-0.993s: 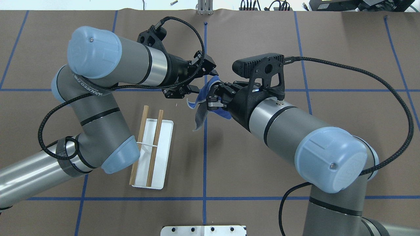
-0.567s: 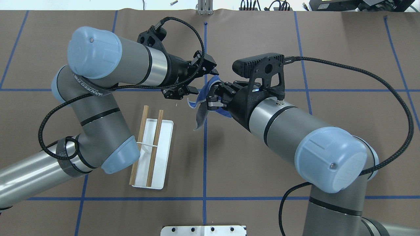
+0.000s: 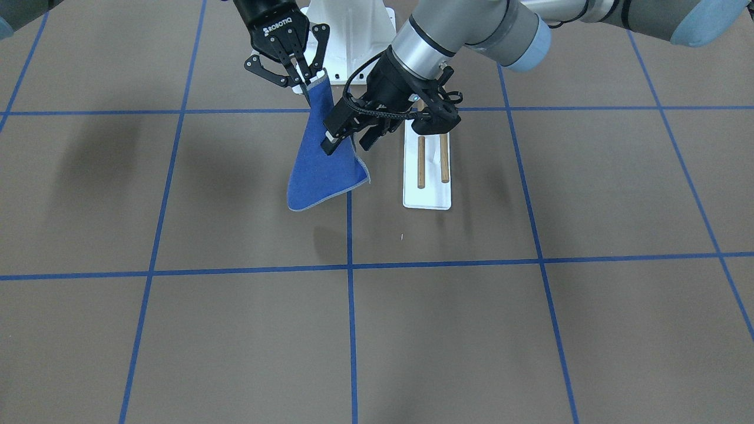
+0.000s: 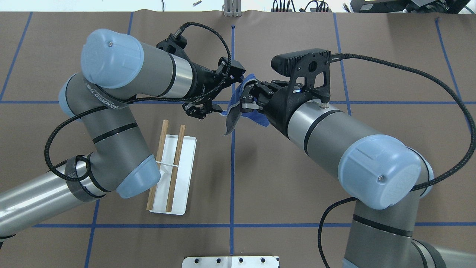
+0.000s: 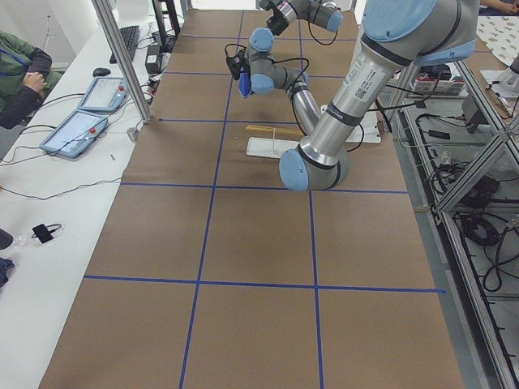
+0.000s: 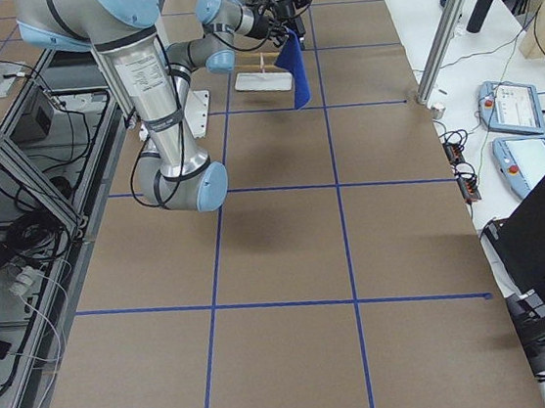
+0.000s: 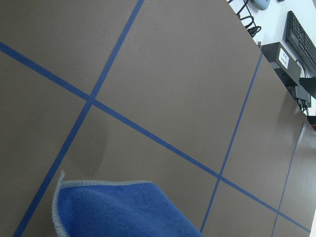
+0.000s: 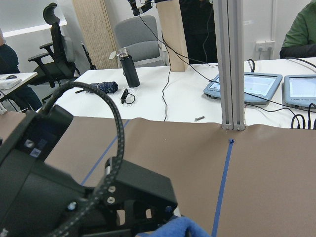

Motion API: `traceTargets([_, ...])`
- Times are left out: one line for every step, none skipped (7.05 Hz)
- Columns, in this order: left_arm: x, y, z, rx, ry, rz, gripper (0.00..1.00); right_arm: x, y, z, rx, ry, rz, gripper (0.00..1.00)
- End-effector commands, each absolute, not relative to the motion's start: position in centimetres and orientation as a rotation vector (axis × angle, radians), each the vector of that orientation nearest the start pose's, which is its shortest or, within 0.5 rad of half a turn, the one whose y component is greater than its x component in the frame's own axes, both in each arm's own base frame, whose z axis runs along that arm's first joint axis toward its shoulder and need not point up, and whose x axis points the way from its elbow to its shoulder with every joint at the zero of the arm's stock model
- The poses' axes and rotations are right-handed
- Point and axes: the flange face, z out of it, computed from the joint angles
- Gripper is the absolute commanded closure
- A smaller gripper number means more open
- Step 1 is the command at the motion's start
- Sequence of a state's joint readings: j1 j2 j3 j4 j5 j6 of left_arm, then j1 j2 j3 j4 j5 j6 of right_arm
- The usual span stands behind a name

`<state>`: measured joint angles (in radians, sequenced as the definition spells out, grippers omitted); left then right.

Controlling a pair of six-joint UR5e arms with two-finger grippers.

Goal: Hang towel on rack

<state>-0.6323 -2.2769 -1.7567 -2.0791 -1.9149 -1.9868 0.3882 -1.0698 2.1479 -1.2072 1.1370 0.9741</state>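
My right gripper is holding the towel's top corner away from the rack. My left gripper needs to grip the towel's middle (image 3: 342, 151) and hang it there.
The royal-blue towel (image 3: 321, 171) hangs in the air from its top corner, and its lower edge is clear of the table. My right gripper (image 3: 306, 82) is shut on that top corner. My left gripper (image 3: 347, 142) is open beside it, with one finger (image 3: 328, 144) in front of the cloth and the towel's side edge between its fingers. In the overhead view the towel (image 4: 230, 121) hangs between the left gripper (image 4: 232, 95) and the right gripper (image 4: 243, 102). The rack (image 4: 186, 175), a white base with two wooden dowels, stands on the table under my left arm's elbow. It also shows in the front view (image 3: 427, 197).
The white bolted robot pedestal (image 3: 347, 35) is behind the grippers. It also shows at the near edge of the overhead view (image 4: 230, 261). The brown table cover has blue tape lines (image 3: 350, 265). An aluminium post (image 4: 231, 9) stands at the far table edge.
My left gripper has stayed almost in place, but has opened wider. My right gripper has carried the towel a little away from the robot and to the right.
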Motion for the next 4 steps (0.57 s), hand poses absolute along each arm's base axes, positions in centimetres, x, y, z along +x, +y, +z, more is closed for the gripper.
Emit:
traceTargets([45.4, -45.3, 9.4, -0.198, 1.436, -0.689, 0.03, -38.5, -35.1, 10.1, 0.988, -1.075, 0.153, 1.00])
traceTargets([45.5, -45.2, 8.9, -0.227, 1.443, -0.716, 0.03, -38.4, -35.2, 9.8, 1.000, -1.071, 0.165, 1.00])
traceTargets([45.4, -45.2, 8.8, -0.242, 1.446, -0.732, 0.07, -38.4, -35.2, 9.4, 1.004, -1.077, 0.169, 1.00])
traceTargets([45.3, -45.1, 8.1, -0.261, 1.460, -0.750, 0.23, -38.4, -35.2, 9.4, 1.004, -1.077, 0.169, 1.00])
